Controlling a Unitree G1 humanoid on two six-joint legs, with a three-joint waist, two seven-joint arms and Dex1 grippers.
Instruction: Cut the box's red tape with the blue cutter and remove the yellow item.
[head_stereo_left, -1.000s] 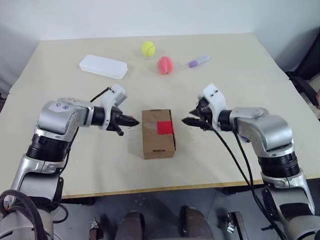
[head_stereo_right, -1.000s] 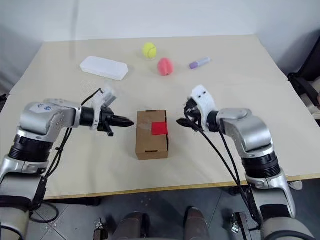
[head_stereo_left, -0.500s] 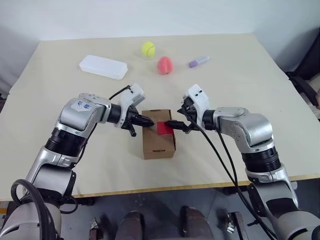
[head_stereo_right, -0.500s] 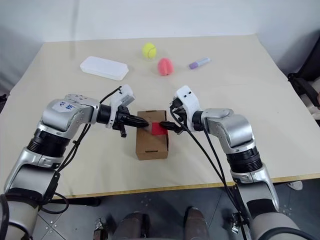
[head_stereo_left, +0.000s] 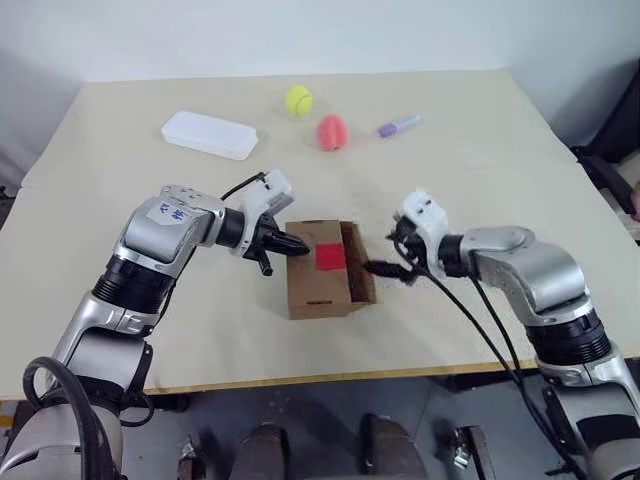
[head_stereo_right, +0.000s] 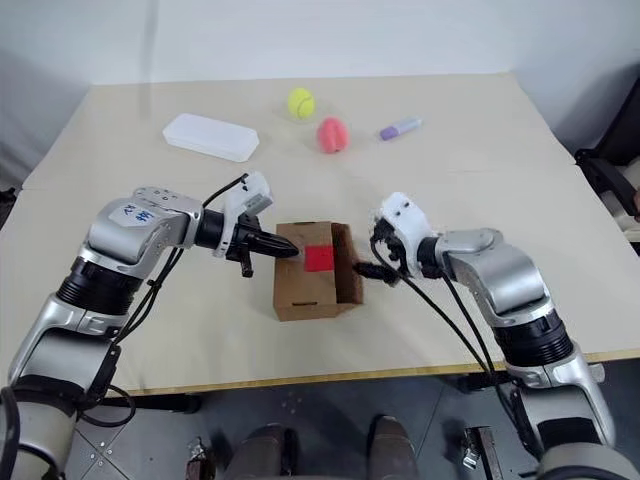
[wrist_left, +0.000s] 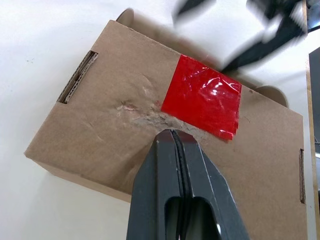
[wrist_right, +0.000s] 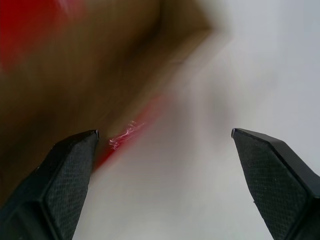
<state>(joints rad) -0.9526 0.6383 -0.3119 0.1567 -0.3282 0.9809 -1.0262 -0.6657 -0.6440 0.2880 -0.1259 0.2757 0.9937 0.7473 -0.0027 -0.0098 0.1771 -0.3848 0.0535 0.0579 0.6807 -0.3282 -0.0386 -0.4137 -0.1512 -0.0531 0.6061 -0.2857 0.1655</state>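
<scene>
My right gripper needs to turn in line with the edge of the box's flap, which slants past its fingers, and pinch the flap's red tape (wrist_right: 124, 137) to open the box.
The brown box (head_stereo_left: 318, 275) sits in the middle of the table, with the red tape (head_stereo_left: 329, 256) on its top face. Its right-hand flap (head_stereo_left: 359, 262) stands swung outward. My left gripper (head_stereo_left: 300, 246) is shut, and its tip rests on the box top just left of the red tape (wrist_left: 202, 96). My right gripper (head_stereo_left: 385, 268) is open and empty, low beside the swung-out flap at the box's right side. In the right wrist view its fingers (wrist_right: 70, 165) stand wide apart, with the box wall (wrist_right: 75, 75) next to one of them. The blue cutter and the yellow item are out of view.
At the back of the table lie a flat white case (head_stereo_left: 209, 134), a yellow-green tennis ball (head_stereo_left: 297, 98), a pink egg-shaped thing (head_stereo_left: 331, 131) and a lavender marker (head_stereo_left: 398, 124). Bare tabletop surrounds the box. A dark chair stands beyond the right edge.
My right gripper has come off the red tape and dropped to the box's right side, opening wider. The right flap has swung outward. My left gripper has reached the box top and stayed there.
</scene>
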